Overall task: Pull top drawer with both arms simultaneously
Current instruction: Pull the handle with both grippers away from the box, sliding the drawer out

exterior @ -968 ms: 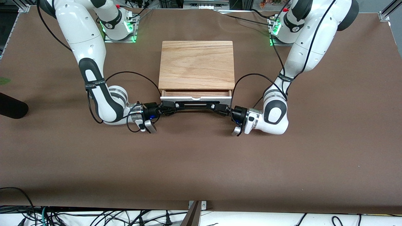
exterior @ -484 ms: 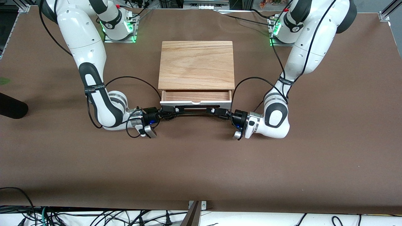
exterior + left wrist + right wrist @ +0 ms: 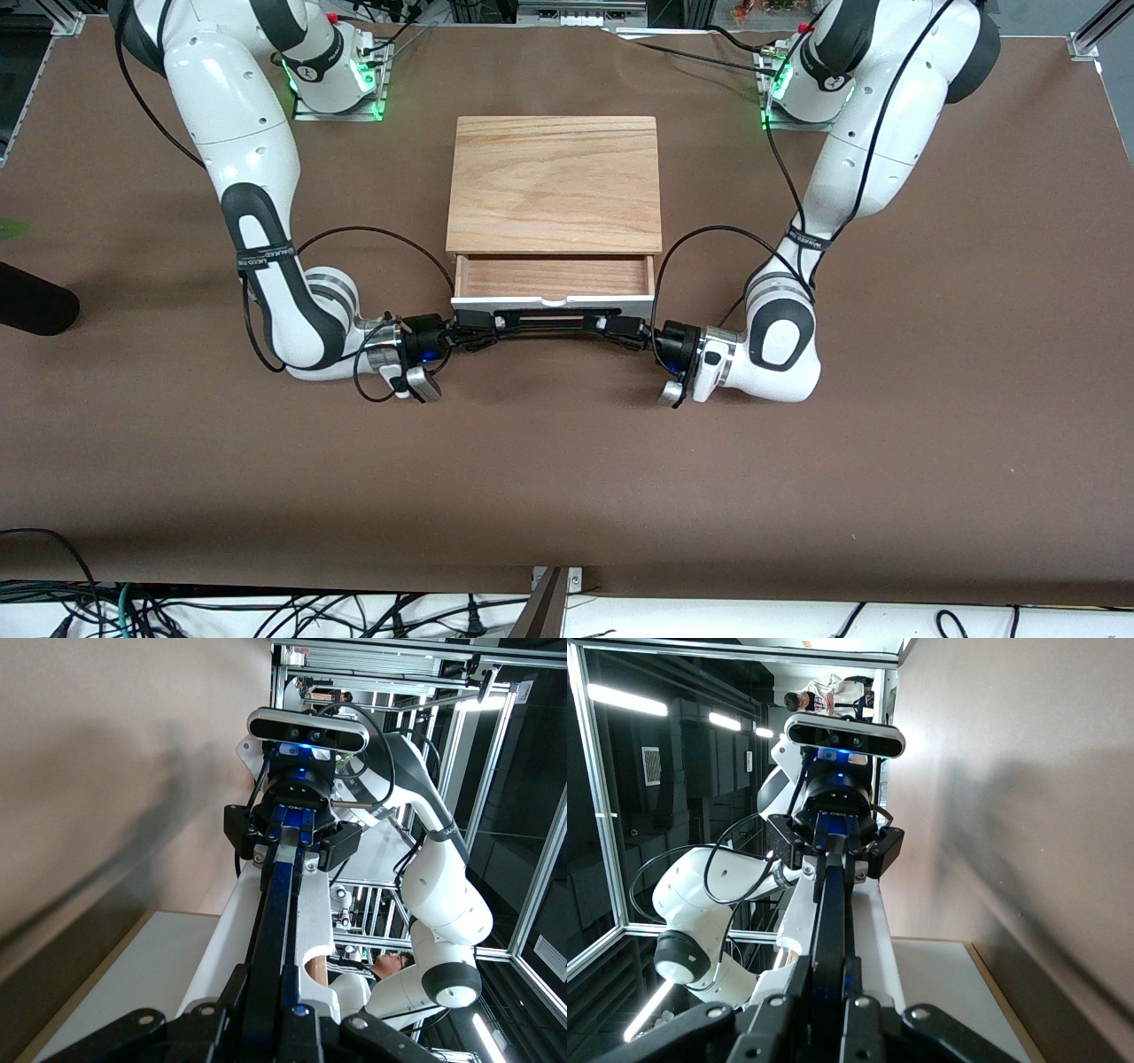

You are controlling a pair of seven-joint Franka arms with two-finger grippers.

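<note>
Next, my right gripper releases the black bar handle above the brown table, at a point that is slightly farther out from the light-wood cabinet (image 3: 563, 344).
The top drawer (image 3: 554, 276) stands partly pulled out of the light-wood cabinet (image 3: 555, 184), and its reddish wood inside shows. Its white front panel (image 3: 532, 306) carries the long black bar handle (image 3: 549, 321). My right gripper (image 3: 479, 328) is shut on the handle's end toward the right arm's end of the table. My left gripper (image 3: 614, 324) is shut on the other end. In the left wrist view my fingers (image 3: 239, 1005) clamp the bar (image 3: 276, 904), with the right gripper (image 3: 292, 828) farther along it. In the right wrist view my fingers (image 3: 799, 997) clamp the bar (image 3: 830, 912), with the left gripper (image 3: 833, 828) farther along.
The brown table (image 3: 567, 478) stretches wide between the drawer and the front camera. A black object (image 3: 31, 301) lies at the table's edge toward the right arm's end. Loose cables (image 3: 266, 611) hang below the table's front edge.
The drawer has slid farther out toward the front camera, showing more of its wood inside. Both grippers have moved with the handle, still shut on it.
</note>
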